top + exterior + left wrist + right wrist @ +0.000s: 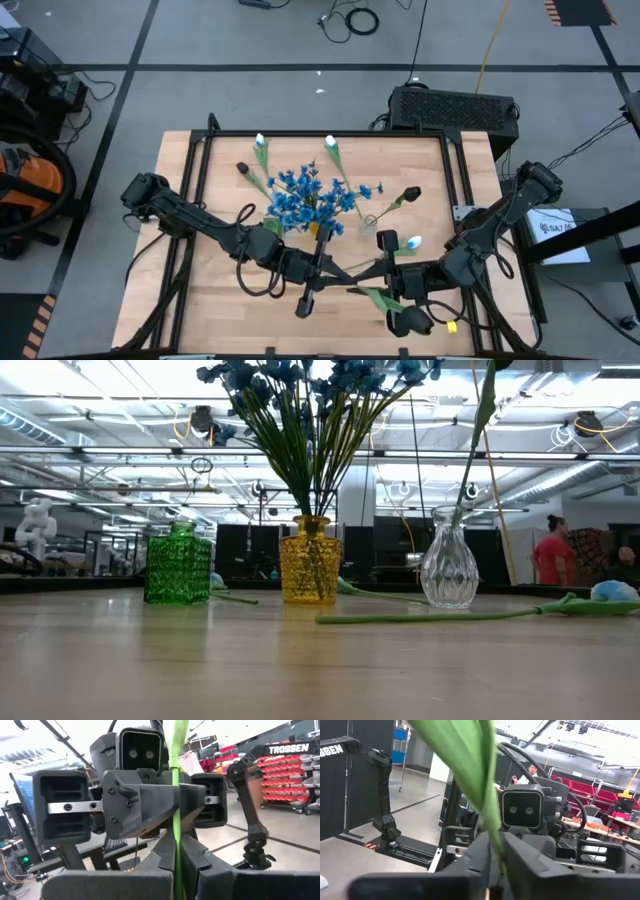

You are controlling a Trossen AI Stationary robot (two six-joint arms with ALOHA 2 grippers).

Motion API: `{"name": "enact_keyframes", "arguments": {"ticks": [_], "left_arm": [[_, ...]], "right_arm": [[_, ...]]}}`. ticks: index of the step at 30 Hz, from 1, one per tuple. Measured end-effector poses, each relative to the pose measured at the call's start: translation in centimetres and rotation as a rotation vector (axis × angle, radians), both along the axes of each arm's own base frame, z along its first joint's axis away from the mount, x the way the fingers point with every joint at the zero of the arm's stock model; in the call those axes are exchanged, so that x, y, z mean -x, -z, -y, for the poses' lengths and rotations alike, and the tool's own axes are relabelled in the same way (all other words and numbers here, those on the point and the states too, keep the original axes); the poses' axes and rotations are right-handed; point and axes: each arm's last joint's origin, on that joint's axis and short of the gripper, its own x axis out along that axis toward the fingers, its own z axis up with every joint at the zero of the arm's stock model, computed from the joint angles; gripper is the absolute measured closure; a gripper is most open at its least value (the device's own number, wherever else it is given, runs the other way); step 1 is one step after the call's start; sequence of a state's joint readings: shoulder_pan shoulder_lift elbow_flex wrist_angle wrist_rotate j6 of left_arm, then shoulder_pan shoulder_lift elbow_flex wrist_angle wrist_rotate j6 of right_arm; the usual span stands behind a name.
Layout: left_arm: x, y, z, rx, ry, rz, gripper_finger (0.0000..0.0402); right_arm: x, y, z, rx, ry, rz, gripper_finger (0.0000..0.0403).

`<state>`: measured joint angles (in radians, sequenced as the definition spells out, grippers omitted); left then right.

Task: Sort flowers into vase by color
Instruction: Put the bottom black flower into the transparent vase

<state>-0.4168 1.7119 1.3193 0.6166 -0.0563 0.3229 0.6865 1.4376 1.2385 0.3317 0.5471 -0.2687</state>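
Observation:
The left gripper pinches the stem well below the leaf; it should open and take the leaf's base [174, 765] while my right gripper holds the flower.
My two grippers meet level, face to face, above the table's near middle, with a green-stemmed flower between them. My left gripper [333, 270] [176, 857] is shut on its thin stem [176, 795]. My right gripper [375, 278] [496, 870] is shut on a broad green leaf [470, 765]. A yellow vase [310, 568] holds the blue flowers [305, 195]. A clear vase [447, 570] holds one dark-budded stem [410, 194]. The green vase [178, 568] shows nothing in it. A pale tulip [412, 243] lies on the table. My left gripper pinches the thin green stem [176, 837] between its two fingers, which come at it level and lie across it. The stem runs upright through the gap, clear of the table. My right gripper has the leaf's narrow lower end [495, 847] between its two fingers, coming level from the opposite side. The leaf rises slanting out of the gap; the stem itself is hidden behind it.
Two white tulips [260, 142] [330, 143] and a dark bud [242, 168] lie near the table's far edge. The three vases stand in a row across the middle. The pale tulip's stem [440, 617] lies on the table near the clear vase.

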Motion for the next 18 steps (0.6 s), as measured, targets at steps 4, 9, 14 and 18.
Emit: {"name": "enact_keyframes", "arguments": {"ticks": [4, 9, 14, 18], "left_arm": [[0.0, 0.1, 0.0, -0.002, 0.001, -0.006, 0.0395], [-0.1, 0.3, 0.1, -0.011, 0.000, -0.035, 0.0389], [0.3, 0.1, 0.8, 0.002, 0.014, -0.076, 0.0333], [0.9, -0.6, 1.3, 0.015, -0.011, -0.125, 0.0281]], "right_arm": [[0.0, 0.1, 0.0, 0.006, 0.001, -0.009, 0.0393], [0.2, 0.2, -0.1, -0.010, -0.006, -0.028, 0.0397], [1.4, -0.3, -0.3, -0.028, 0.003, -0.040, 0.0399], [2.1, -0.2, -0.2, -0.015, -0.003, -0.093, 0.0400]]}}
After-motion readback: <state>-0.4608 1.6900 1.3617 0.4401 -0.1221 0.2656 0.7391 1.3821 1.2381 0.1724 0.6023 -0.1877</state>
